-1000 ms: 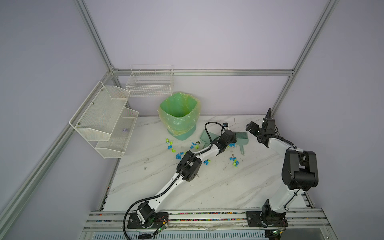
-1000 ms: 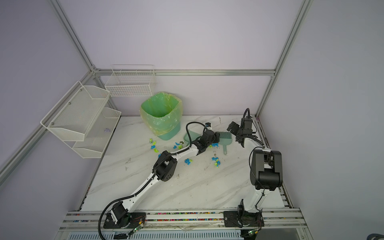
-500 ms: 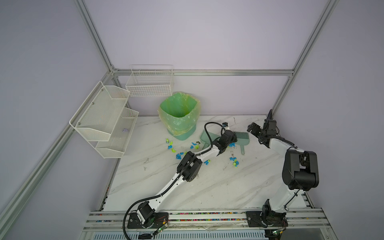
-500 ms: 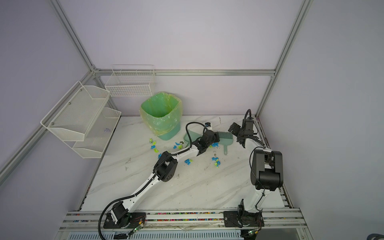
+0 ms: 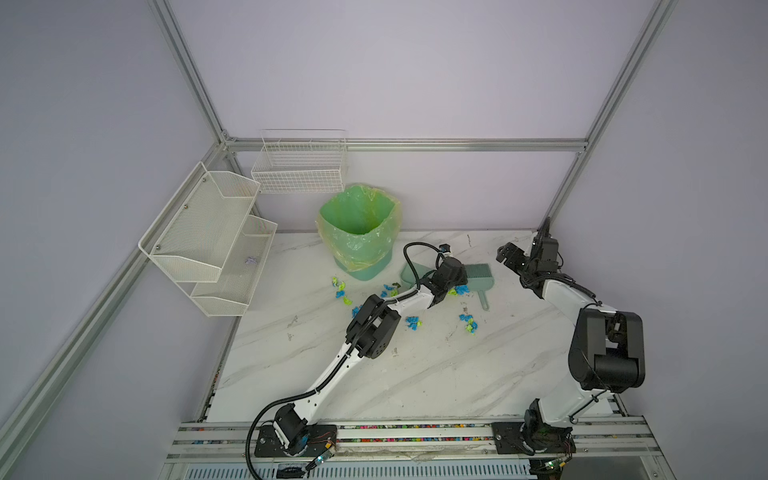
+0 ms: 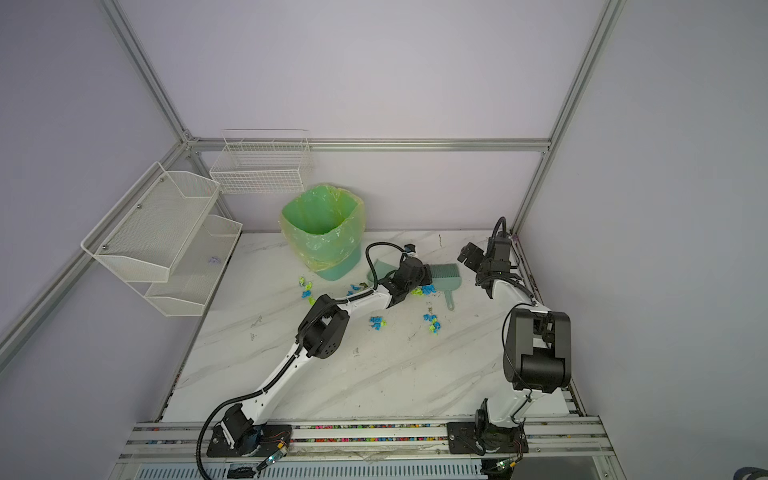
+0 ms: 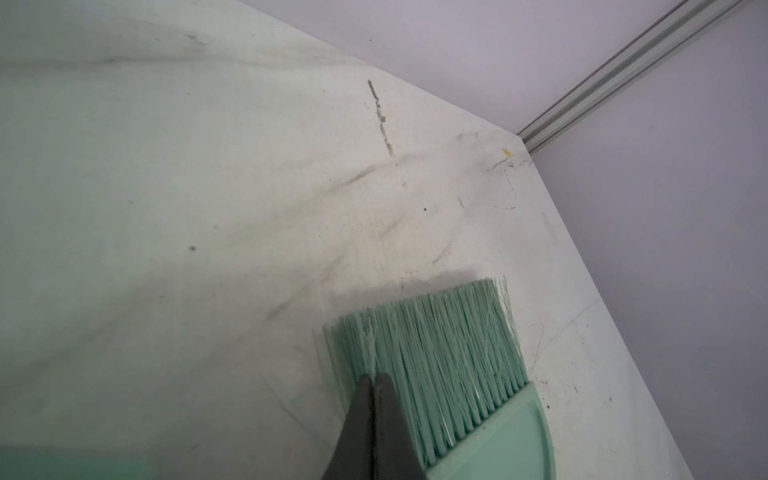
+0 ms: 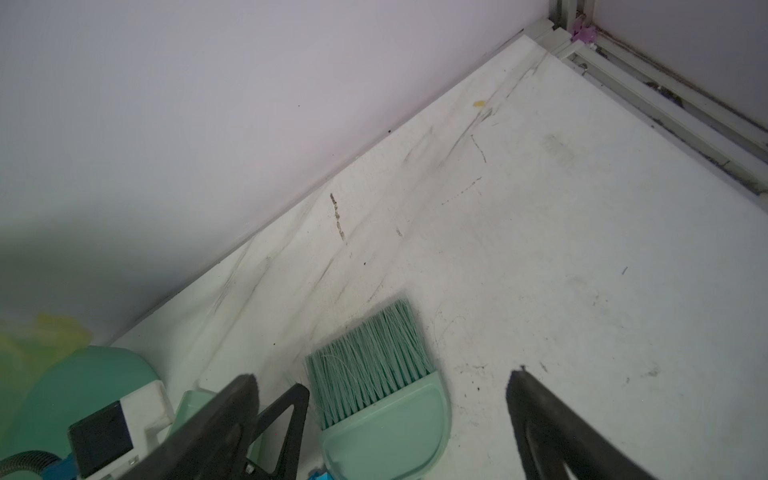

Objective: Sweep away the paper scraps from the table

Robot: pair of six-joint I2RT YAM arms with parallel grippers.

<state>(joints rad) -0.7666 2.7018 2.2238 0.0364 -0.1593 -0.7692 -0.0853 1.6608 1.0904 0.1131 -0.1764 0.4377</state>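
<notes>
The shut fingers of my left gripper are at the edge of the bristles, so next I open that gripper, take in more bristles [image 7: 409, 369] and lift the brush.
Paper scraps [image 5: 413, 322] [image 6: 376, 322], tiny blue and lime-green wads, lie scattered over the table [image 5: 436, 374] [image 6: 395, 374] between the bin and the brush. A mint-green hand brush [image 5: 478, 275] [image 6: 444, 274] [image 8: 374, 357] lies flat with its bristles [image 7: 432, 345] towards the back wall. My left gripper [image 5: 451, 272] [image 6: 415, 270] [image 7: 374, 377] sits low at the brush's left side, shut, fingers pinching some of the brush's bristles. A green dustpan [image 5: 411, 274] [image 6: 376, 268] lies just left of it. My right gripper [image 5: 509, 253] [image 6: 469, 253] [image 8: 382, 386] hovers open over the brush.
A green bin with a yellow-green bag [image 5: 359, 228] [image 6: 322, 228] stands at the back of the table. White wire mesh shelves [image 5: 208, 241] [image 6: 158, 241] hang on the left wall. Walls and aluminium rails [image 8: 665, 104] close the back right corner.
The left gripper's jaws, closed on the bristles, have pulled the brush slightly left. The right gripper has shifted slightly right, away from the brush, and stays open.
</notes>
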